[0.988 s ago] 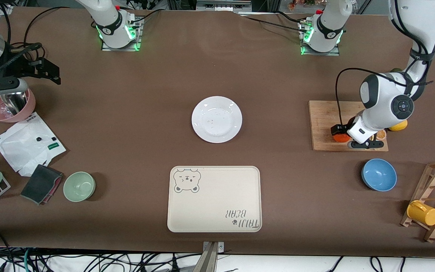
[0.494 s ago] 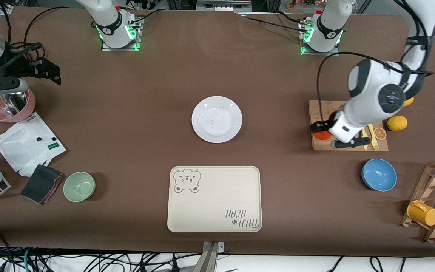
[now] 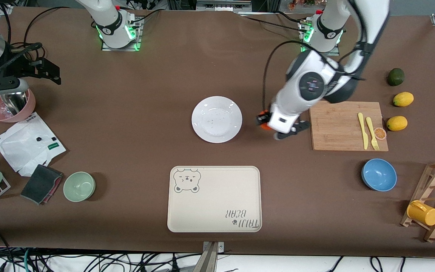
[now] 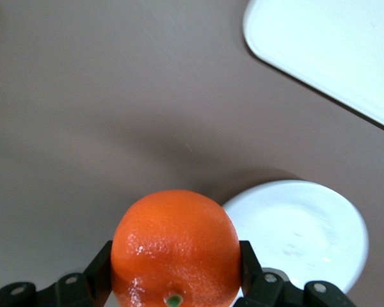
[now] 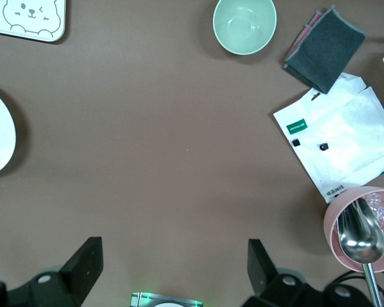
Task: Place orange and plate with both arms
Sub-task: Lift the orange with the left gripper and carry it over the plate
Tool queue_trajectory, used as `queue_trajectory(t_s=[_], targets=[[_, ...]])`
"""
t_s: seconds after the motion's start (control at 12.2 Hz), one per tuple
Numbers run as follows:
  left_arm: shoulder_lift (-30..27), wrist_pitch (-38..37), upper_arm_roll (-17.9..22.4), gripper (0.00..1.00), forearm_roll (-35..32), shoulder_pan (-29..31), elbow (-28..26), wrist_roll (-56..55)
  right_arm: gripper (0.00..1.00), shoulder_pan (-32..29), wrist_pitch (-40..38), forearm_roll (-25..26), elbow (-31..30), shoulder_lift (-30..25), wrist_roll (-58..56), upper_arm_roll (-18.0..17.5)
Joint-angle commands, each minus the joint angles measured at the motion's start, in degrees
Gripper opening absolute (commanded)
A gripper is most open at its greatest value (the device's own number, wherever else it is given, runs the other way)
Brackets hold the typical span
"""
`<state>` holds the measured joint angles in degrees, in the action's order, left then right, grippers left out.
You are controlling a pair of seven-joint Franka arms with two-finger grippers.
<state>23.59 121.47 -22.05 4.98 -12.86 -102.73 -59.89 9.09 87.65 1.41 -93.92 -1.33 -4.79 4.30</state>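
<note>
Next, my left gripper lets go of the orange in the middle of the empty white plate [image 3: 216,116] [image 4: 294,241].
The orange [image 4: 176,249] is a bright round fruit, and my left gripper [image 4: 176,272] is shut on it, one black finger on each side. In the front view the left gripper [image 3: 264,121] hangs over bare table between the cutting board [image 3: 338,126] and the plate [image 3: 216,119], close to the plate's rim. Only slivers of the orange [image 3: 265,126] show under the wrist there. The white plate [image 4: 301,233] lies flat with nothing on it. My right gripper [image 5: 173,265] is open and holds nothing. It waits high over the right arm's end of the table.
A cream bear tray [image 3: 214,199] lies nearer the camera than the plate. The cutting board carries a yellow knife and fork [image 3: 367,130]. Beside it lie lemons [image 3: 397,123] and a blue bowl [image 3: 379,174]. A green bowl [image 3: 79,186] and a pink bowl [image 3: 8,105] are at the right arm's end.
The left gripper has carried the orange off the cutting board toward the plate. The lemons and utensils it was covering now show. The right arm has not moved.
</note>
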Motion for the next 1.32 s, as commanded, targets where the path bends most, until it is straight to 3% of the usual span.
queue_trajectory(t_s=[0.0,0.33,0.66,0.82,0.91,0.99,1.07,1.23], targets=[[9.0,-0.8,0.9,0.43,0.6,-6.7,9.0,-10.0,1.00,-0.3,0.0,0.2,1.1,0.4,0.5,0.0],[15.5,6.9,1.0,0.43,0.5,-11.8,11.4,-17.6,1.00,-1.3,0.2,0.2,1.1,0.4,0.5,0.3],[18.3,10.5,4.6,0.43,-2.8,-18.5,11.5,-20.3,1.00,-1.4,0.8,0.2,1.1,0.5,0.5,0.3],[19.3,11.9,5.7,0.51,-4.9,-19.9,11.4,-20.4,1.00,-1.5,0.8,0.3,1.1,0.8,0.3,0.3],[19.2,11.9,5.7,0.68,-5.0,-19.8,11.4,-20.4,1.00,-1.6,0.8,0.4,1.2,0.9,0.2,0.3],[19.0,11.9,5.7,0.91,-4.9,-19.8,11.5,-20.5,1.00,-1.9,0.8,0.6,1.2,1.1,0.2,0.4],[18.9,11.9,5.7,1.00,-4.9,-19.7,11.6,-21.5,1.00,-2.3,0.8,0.4,1.2,1.2,0.3,0.4],[18.7,11.9,5.7,1.00,-5.0,-19.6,11.6,-21.8,1.00,-3.0,0.8,0.4,1.2,1.2,0.2,0.4]])
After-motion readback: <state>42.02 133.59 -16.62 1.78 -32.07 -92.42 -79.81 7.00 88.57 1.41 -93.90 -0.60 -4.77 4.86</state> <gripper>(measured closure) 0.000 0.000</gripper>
